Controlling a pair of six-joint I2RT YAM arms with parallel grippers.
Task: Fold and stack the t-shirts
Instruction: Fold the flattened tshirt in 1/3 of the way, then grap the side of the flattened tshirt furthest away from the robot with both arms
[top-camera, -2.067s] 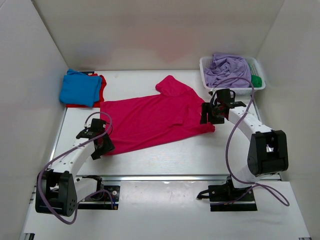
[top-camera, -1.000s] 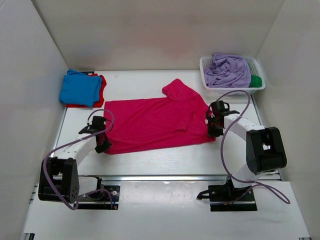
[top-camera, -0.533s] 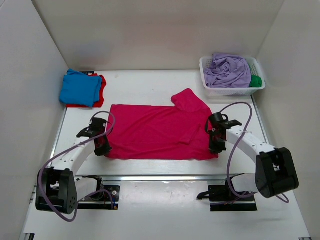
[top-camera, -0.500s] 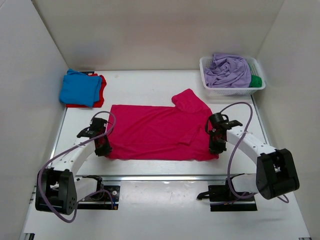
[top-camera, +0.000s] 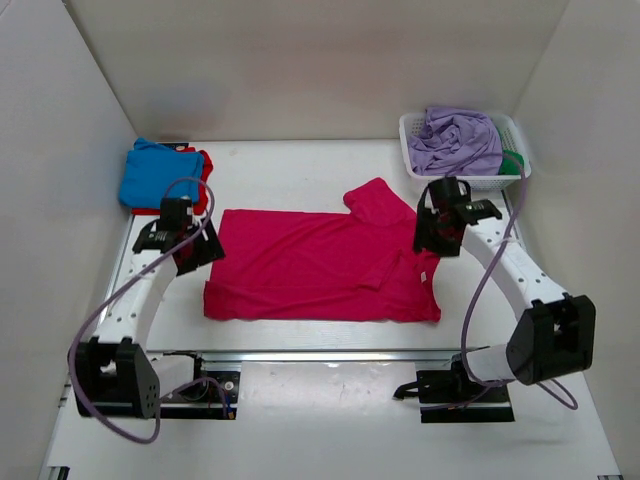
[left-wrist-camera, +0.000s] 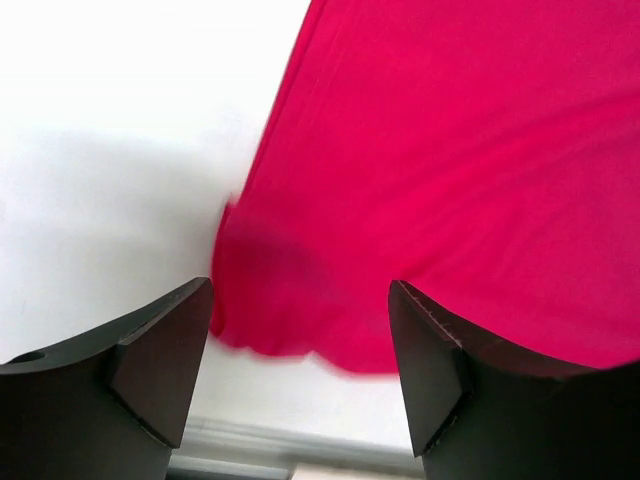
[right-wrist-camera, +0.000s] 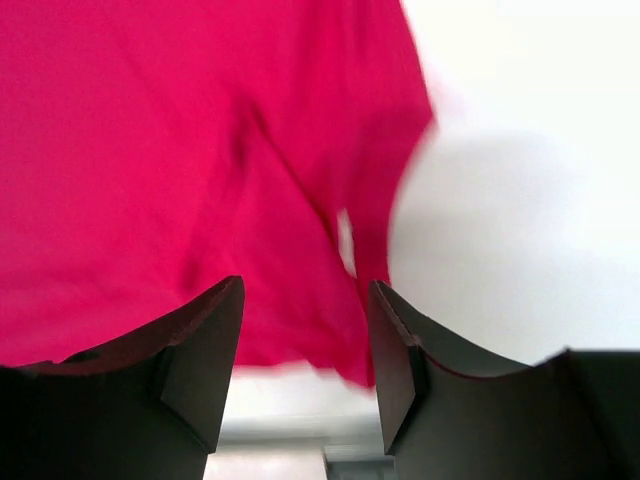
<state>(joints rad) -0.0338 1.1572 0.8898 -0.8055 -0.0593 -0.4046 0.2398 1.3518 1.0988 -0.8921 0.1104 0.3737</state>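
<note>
Next, I close my left gripper on the far corner (top-camera: 229, 213) of the crimson-pink t-shirt, nearest the folded bright blue t-shirt.
The crimson-pink t-shirt (top-camera: 320, 265) lies spread flat across the middle of the table, one sleeve sticking out at the back right. My left gripper (top-camera: 192, 250) hovers open above its left edge, and the shirt's corner (left-wrist-camera: 450, 180) shows below the empty jaws (left-wrist-camera: 300, 330). My right gripper (top-camera: 438, 235) hangs open over the shirt's right edge (right-wrist-camera: 150, 150), with nothing between its fingers (right-wrist-camera: 305, 325). At the far left a folded bright blue t-shirt (top-camera: 160, 175) rests on a red one (top-camera: 204, 178). The lavender t-shirt (top-camera: 455, 140) and the green one (top-camera: 513, 161) sit in the basket.
The white latticed basket (top-camera: 412, 172) stands at the far right corner. White walls close in the table on three sides. A metal rail (top-camera: 330, 355) runs along the near edge in front of the arm bases.
Both grippers drew the shirt's near edge toward the front, then opened and let it go. They have since risen and pulled back toward the far side.
</note>
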